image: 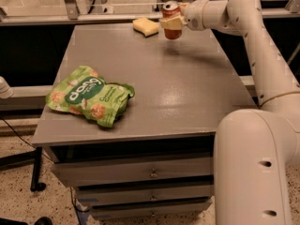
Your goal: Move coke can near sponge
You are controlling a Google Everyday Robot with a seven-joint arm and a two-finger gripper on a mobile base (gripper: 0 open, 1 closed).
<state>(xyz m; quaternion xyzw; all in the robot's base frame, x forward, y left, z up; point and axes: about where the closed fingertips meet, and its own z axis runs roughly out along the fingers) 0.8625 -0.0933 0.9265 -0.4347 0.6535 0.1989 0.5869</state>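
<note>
Next, my gripper lets the coke can go on the grey table [168, 40], beside the yellow sponge's near corner.
The red coke can [171, 18] with a silver top is held upright in my gripper [171, 22], a little above the grey table [154, 88] near its far edge. The cream fingers [171, 24] are closed around the can's middle. The pale yellow sponge [145, 26] lies on the table at the far edge, just left of the can, with a small gap between them. My arm reaches in from the right.
A green crinkled snack bag [89, 95] lies at the front left of the table. Drawers [140, 172] sit below the tabletop. My white upper arm is at the front right. A rail and glass panel run behind the table.
</note>
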